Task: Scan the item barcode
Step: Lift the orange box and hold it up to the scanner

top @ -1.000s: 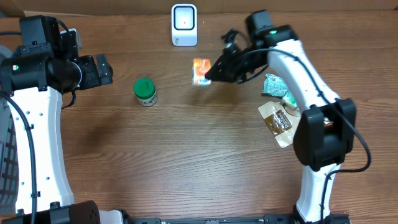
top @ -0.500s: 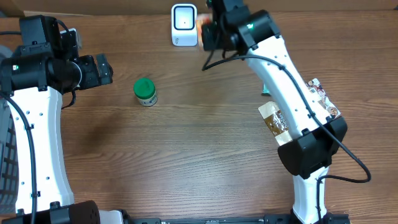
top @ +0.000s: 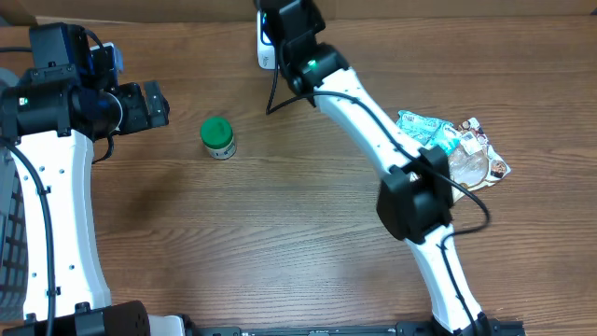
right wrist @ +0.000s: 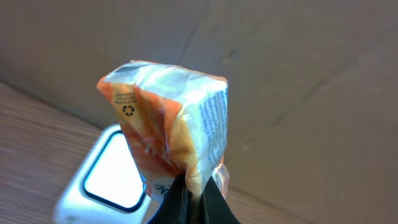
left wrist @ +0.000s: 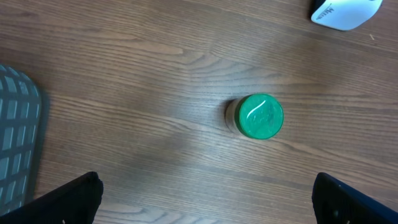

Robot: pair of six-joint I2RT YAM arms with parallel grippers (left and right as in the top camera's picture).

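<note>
The robot's right gripper should set the orange and silver packet, now upright just above the white scanner, down on wood (top: 379, 161) beside the edge of the pile nearest the jar.
My right gripper (right wrist: 196, 200) is shut on the lower edge of an orange and silver snack packet (right wrist: 168, 127), which stands upright just above the white scanner (right wrist: 107, 177) with its pale window. From overhead, the right arm's wrist (top: 291, 28) hangs over the scanner (top: 263, 54) at the table's far edge and hides the packet. At the far left my left gripper (top: 154, 103) stays open with nothing in it. Its fingertips (left wrist: 69, 200) frame bare wood short of a green-lidded jar (left wrist: 260, 116).
The green-lidded jar (top: 217, 136) stands left of centre. A pile of snack packets (top: 457, 151) lies at the right. A grey basket (left wrist: 15, 146) sits at the left edge. A brown cardboard wall (right wrist: 298, 93) rises behind the scanner.
The right arm has swung left and toward the far edge with the orange packet, ending over the scanner and uncovering the packets at the right. The left arm has not moved.
</note>
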